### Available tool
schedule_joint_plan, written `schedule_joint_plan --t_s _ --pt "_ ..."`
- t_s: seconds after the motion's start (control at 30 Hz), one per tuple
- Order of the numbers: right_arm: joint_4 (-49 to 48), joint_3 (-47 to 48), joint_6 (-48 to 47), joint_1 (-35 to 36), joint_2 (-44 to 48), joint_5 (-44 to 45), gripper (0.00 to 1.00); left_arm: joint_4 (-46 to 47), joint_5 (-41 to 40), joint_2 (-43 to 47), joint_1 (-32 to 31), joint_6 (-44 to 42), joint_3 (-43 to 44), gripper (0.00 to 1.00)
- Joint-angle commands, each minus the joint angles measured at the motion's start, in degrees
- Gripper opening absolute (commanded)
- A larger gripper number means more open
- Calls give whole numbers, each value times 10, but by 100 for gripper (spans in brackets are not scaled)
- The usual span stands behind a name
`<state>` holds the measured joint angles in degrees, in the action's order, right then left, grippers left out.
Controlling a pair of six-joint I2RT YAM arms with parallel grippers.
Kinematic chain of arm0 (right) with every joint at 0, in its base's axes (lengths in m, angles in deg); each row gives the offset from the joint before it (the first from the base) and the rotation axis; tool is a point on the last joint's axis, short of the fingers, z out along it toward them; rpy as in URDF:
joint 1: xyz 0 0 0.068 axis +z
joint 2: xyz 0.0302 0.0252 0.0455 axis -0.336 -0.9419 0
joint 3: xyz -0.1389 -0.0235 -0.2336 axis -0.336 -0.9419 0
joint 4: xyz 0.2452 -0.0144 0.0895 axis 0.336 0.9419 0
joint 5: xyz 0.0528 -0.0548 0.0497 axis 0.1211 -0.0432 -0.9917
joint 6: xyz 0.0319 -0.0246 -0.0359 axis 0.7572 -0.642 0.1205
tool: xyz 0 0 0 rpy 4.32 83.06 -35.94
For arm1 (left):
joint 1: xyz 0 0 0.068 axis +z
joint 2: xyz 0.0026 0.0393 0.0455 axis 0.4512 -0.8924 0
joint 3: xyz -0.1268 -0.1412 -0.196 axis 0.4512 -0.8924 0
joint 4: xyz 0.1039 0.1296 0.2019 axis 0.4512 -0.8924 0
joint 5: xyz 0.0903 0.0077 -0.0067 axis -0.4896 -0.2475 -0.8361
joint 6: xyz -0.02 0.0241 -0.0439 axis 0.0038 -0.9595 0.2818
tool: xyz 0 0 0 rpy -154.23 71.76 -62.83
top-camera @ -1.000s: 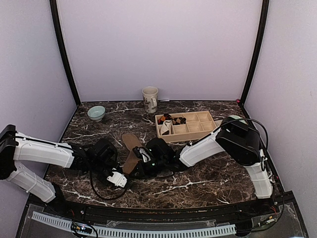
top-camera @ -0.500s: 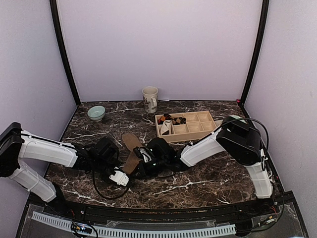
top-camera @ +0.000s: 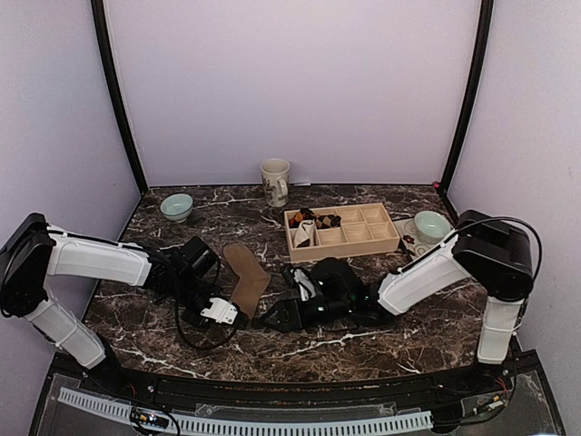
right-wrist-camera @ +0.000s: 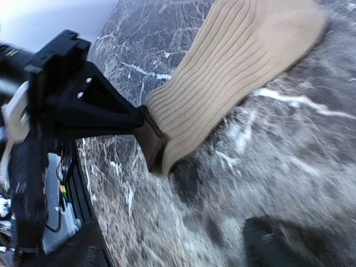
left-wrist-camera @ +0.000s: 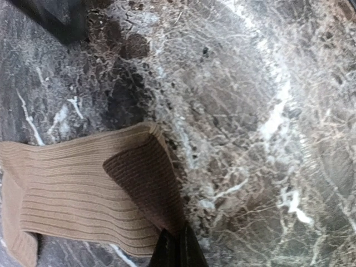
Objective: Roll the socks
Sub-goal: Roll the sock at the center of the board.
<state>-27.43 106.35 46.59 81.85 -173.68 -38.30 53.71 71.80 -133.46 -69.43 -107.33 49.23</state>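
Note:
The brown fold slants across the tan sock with only one end in my left gripper, so my right gripper needs to pinch the fold's loose end [right-wrist-camera: 156,162] before rolling further.
A plain tan ribbed sock [top-camera: 246,272] lies flat on the marble table [top-camera: 381,338], its near end folded up to show a darker brown face [left-wrist-camera: 147,186]. My left gripper [top-camera: 234,314] is shut on that folded end; its black fingertips [left-wrist-camera: 178,253] pinch the fabric at the bottom of the left wrist view. In the right wrist view the tan sock [right-wrist-camera: 222,72] stretches away and the left gripper [right-wrist-camera: 133,119] grips its brown edge. My right gripper [top-camera: 275,318] stands open a short way right of the sock, with nothing between its fingers [right-wrist-camera: 289,242].
A wooden compartment tray [top-camera: 363,243] sits behind, with small rolled bundles [top-camera: 318,220] in its left cells, too small to tell apart. A mug [top-camera: 275,182] stands at the back, a green bowl [top-camera: 176,206] at back left, another bowl [top-camera: 430,224] on the right.
The right gripper has let go of the sock, opened wide and drawn back to the right. The left gripper has closed on the sock's near end.

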Motion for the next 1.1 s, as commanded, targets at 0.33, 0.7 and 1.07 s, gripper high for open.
schedule_joint_plan --t_s 0.33,0.7,1.07 --pt "-47 -117 -367 186 124 372 93 -194 143 -107 23 64 106 0" --pt "43 0 -565 246 57 402 80 -328 231 -191 43 35 180 0" --pt "48 91 -622 204 -23 284 62 -379 256 -218 46 14 205 0"
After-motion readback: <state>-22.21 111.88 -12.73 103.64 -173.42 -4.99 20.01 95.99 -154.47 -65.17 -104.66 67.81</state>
